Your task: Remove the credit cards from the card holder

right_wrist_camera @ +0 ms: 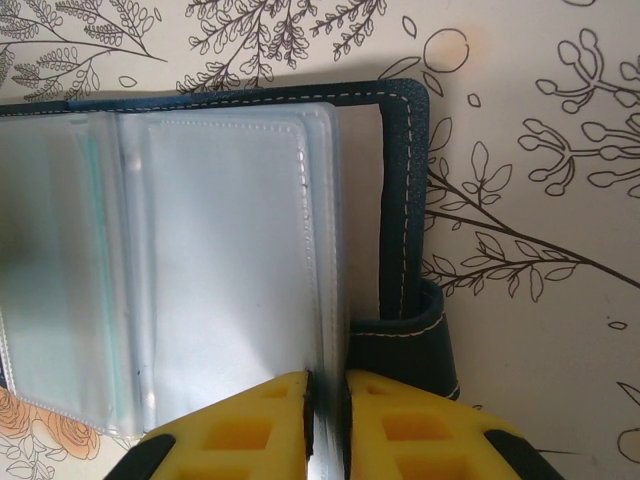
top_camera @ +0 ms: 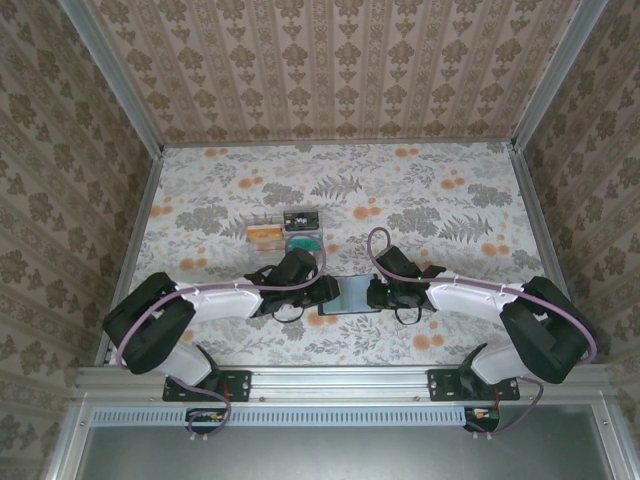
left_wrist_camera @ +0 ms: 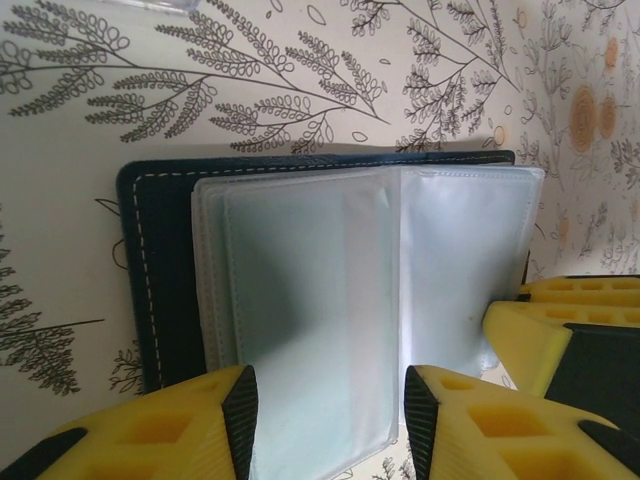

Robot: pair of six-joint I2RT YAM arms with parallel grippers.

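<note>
My left gripper should back off, since it straddles the flat side of the sleeve, and pinch the sleeves' outer edge point(left_wrist_camera: 210, 278) before my right gripper takes the card.
The dark navy card holder point(top_camera: 352, 295) lies open on the flowered table between both grippers. In the left wrist view its cover point(left_wrist_camera: 160, 260) frames greyish see-through sleeves point(left_wrist_camera: 300, 300), and my left gripper point(left_wrist_camera: 330, 420) stands open with one raised sleeve between its fingers, touching neither pad. In the right wrist view my right gripper point(right_wrist_camera: 327, 430) is shut on the near edge of the sleeves point(right_wrist_camera: 220, 260), beside the cover point(right_wrist_camera: 405, 200) and its strap loop point(right_wrist_camera: 410, 345). The sleeves look cloudy, and no credit cards can be made out in them.
A clear plastic box point(top_camera: 285, 232) with orange and teal contents stands just behind the left gripper point(top_camera: 318, 292). The right gripper's yellow fingers point(left_wrist_camera: 560, 330) sit close on the right in the left wrist view. Patterned walls enclose the table.
</note>
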